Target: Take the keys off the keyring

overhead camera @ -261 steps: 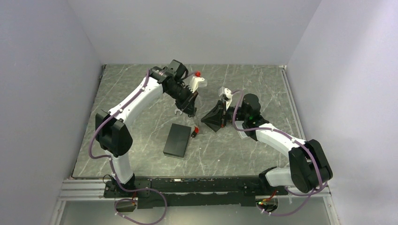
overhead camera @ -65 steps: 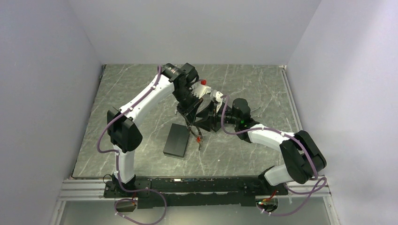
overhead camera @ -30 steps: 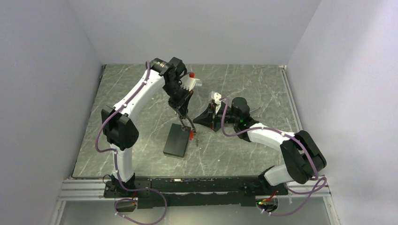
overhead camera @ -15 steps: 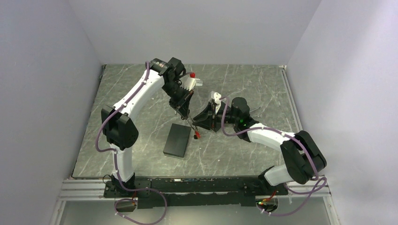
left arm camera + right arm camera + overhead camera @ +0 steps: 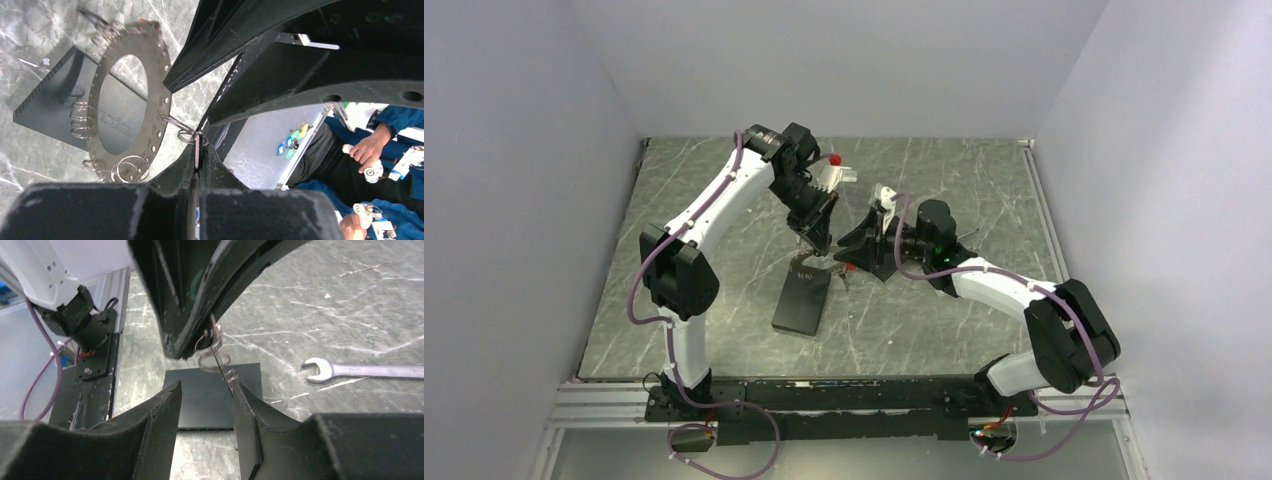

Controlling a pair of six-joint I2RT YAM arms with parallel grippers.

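The keyring's rim has my open right gripper at it, away from the split ring near my left gripper, so next my right gripper should move over and then close by the split ring (image 5: 187,133).
The keyring (image 5: 131,95) is a flat grey metal ring with holes round its rim, several small split rings and a small red piece (image 5: 155,25). My left gripper (image 5: 197,150) is shut on a thin flat metal piece, apparently a key seen edge-on, joined to the keyring by a split ring. It holds the keyring in the air over the black box (image 5: 802,300). In the top view the keyring (image 5: 809,262) hangs below the left gripper (image 5: 819,240). My right gripper (image 5: 206,387) is open, close beside the hanging keyring (image 5: 223,370), whose edge is by its right finger. No other keys show.
The flat black box (image 5: 210,400) lies on the marble table (image 5: 724,200) under both grippers. A long silver wrench (image 5: 360,371) lies on the table to the right in the right wrist view. The two grippers (image 5: 856,255) nearly touch.
My right gripper has moved left, up to the keyring. The keyring still hangs down below the left gripper. The left arm has barely moved.
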